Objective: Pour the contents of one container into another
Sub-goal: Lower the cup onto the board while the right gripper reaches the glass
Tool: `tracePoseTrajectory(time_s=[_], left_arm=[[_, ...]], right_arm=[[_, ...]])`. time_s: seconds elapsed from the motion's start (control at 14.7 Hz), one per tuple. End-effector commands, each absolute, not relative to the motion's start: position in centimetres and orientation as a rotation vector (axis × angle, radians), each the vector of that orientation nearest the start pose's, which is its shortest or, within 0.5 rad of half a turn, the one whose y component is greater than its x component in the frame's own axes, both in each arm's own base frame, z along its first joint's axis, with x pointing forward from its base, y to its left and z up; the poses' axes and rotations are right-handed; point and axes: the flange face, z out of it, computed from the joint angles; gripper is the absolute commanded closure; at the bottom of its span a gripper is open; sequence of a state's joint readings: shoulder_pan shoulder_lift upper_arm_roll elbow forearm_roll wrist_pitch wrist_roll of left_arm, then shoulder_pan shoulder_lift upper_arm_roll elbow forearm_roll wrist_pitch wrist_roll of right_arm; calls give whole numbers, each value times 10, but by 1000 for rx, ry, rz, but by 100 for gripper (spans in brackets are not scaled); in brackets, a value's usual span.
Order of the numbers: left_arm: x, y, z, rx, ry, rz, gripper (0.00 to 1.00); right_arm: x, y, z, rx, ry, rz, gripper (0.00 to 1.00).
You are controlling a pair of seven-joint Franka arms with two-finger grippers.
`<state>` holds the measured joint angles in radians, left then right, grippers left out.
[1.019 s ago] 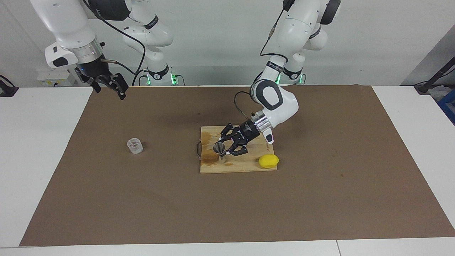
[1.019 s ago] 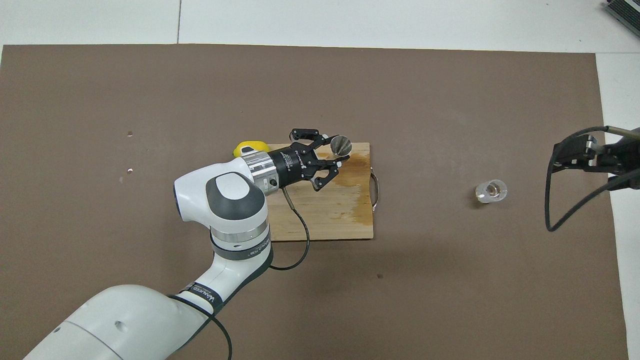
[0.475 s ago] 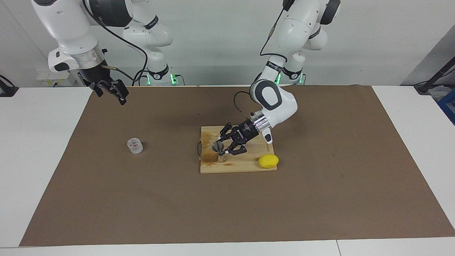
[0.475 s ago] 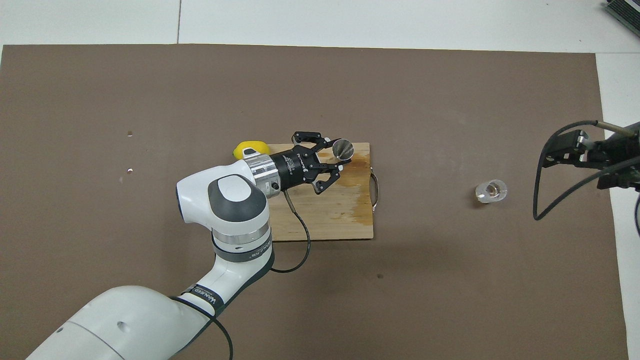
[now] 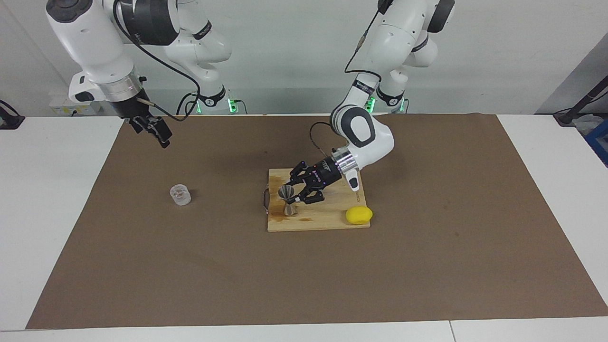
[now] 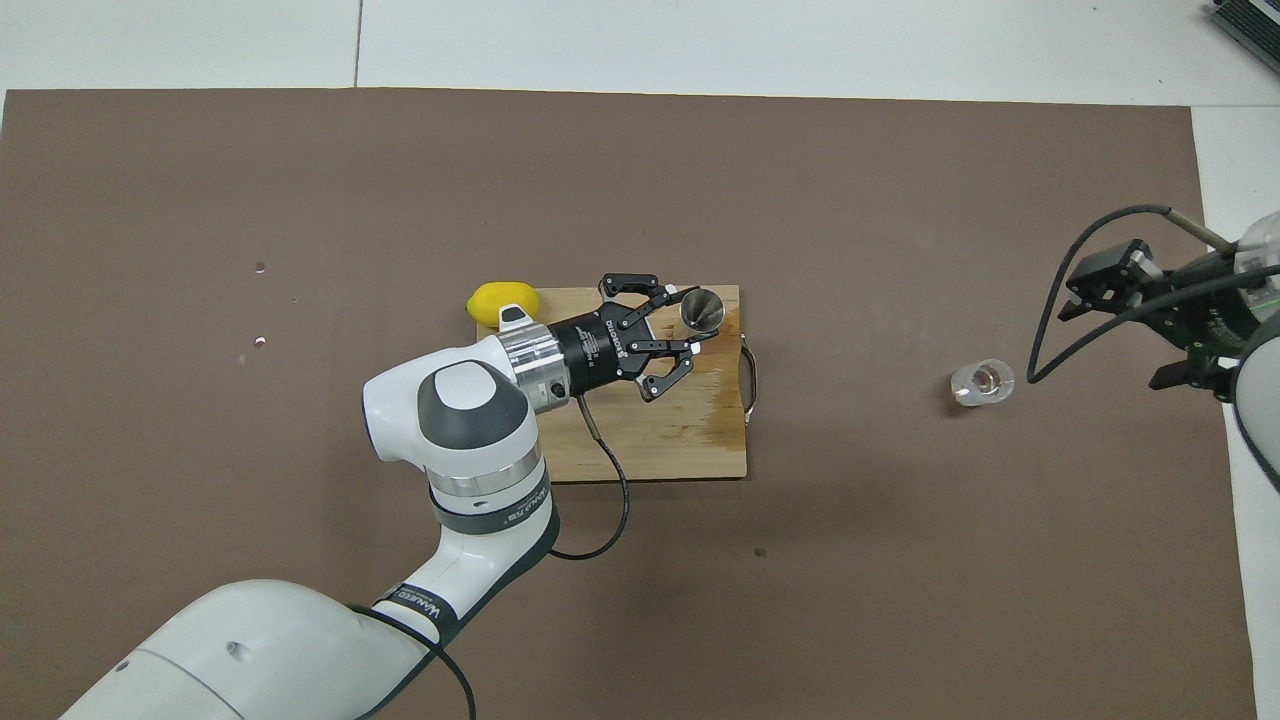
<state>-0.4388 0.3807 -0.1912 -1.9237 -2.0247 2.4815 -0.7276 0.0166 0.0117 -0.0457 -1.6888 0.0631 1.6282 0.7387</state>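
Note:
The metal jigger, now upright over the board's stained end, will be let go by my left gripper on the cutting board's stained end (image 6: 687, 355) close to the metal handle.
The metal jigger (image 5: 286, 198) (image 6: 700, 308) stands upright over the stained end of the wooden cutting board (image 5: 327, 219) (image 6: 660, 440). My left gripper (image 5: 293, 199) (image 6: 690, 320) is shut on its narrow waist, reaching in from the side. Whether its base touches the board I cannot tell. The small clear cup (image 5: 180, 194) (image 6: 982, 380) stands alone on the brown mat toward the right arm's end. My right gripper (image 5: 159, 133) (image 6: 1120, 330) hangs open and empty in the air, over the mat beside the cup and well above it.
A yellow lemon (image 5: 358, 215) (image 6: 503, 300) lies at the cutting board's corner toward the left arm's end. The board has a metal handle (image 5: 264, 199) on the end that faces the cup. The brown mat (image 5: 427, 266) covers most of the white table.
The left gripper has shifted the upright jigger a little. The right gripper has swung in over the mat's edge toward the cup.

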Motion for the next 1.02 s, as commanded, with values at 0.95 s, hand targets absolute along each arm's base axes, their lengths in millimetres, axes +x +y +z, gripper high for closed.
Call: tracePoseTrajectory(time_s=[0.95], left_arm=[[502, -360, 304, 1135, 1586, -873, 100]], right_arm=[[571, -145, 404, -2025, 1864, 547, 0]])
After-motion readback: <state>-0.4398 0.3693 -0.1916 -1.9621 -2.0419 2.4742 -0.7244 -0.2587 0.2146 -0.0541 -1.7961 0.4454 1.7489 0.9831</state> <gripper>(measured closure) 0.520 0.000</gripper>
